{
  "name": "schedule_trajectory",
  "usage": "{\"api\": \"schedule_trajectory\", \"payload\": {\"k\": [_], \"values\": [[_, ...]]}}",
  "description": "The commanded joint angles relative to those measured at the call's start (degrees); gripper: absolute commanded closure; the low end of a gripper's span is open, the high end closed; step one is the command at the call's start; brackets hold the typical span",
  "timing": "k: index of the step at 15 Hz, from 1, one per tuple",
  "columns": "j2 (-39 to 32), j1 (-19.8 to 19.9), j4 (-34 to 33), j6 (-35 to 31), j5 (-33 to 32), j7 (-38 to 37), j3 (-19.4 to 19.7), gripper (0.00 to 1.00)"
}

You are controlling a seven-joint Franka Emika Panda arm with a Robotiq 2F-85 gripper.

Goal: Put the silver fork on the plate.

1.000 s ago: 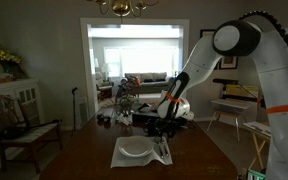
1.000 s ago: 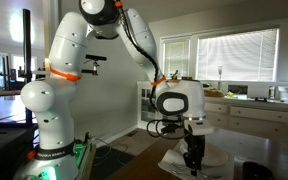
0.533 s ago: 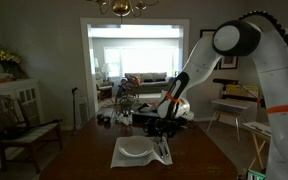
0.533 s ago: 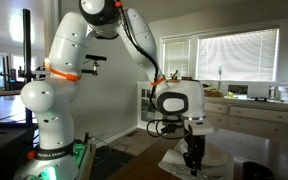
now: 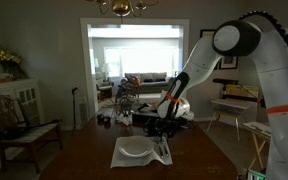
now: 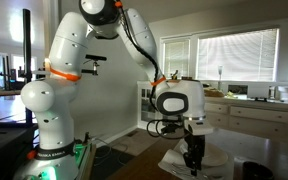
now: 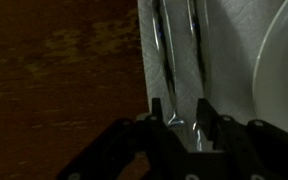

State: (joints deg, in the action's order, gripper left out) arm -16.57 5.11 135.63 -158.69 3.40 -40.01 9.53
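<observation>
My gripper's fingers are over the near ends of both utensils, so I will move away from the plate and close around only the silver fork (image 7: 167,62) by the placemat's edge.
In the wrist view two slim silver utensils lie side by side on a pale placemat (image 7: 229,40), one to the left (image 7: 160,50) and one to the right (image 7: 195,50). I cannot tell which is the silver fork. The white plate (image 7: 284,70) is at the right edge, next to them. My gripper (image 7: 181,108) is low over the placemat with its jaws apart, straddling the near ends of both utensils. In both exterior views the gripper (image 5: 162,147) (image 6: 192,160) hangs right beside the plate (image 5: 134,150).
The placemat (image 5: 122,160) lies on a dark wood table (image 7: 54,80). Small dark objects (image 5: 114,119) stand at the table's far end. A chair (image 5: 24,128) stands off to one side. A dark round object (image 6: 256,170) sits near the plate.
</observation>
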Motion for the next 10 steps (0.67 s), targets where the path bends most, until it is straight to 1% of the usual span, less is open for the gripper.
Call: {"api": "schedule_trajectory", "payload": {"k": [1,3,5,7,10], "values": [[-0.26,-1.19,-0.27,0.33,1.06,0.77,1.23,0.73],[-0.45,-1.17,-0.31,0.22,1.03,0.75,1.42,0.82],[-0.55,-1.09,-0.35,0.25,1.14,0.8,1.55,0.79],[-0.55,-1.02,-0.2,0.37,1.2,1.1,1.56,0.73],[-0.92,-1.17,0.0,0.25,1.12,1.25,1.6,0.69]]}}
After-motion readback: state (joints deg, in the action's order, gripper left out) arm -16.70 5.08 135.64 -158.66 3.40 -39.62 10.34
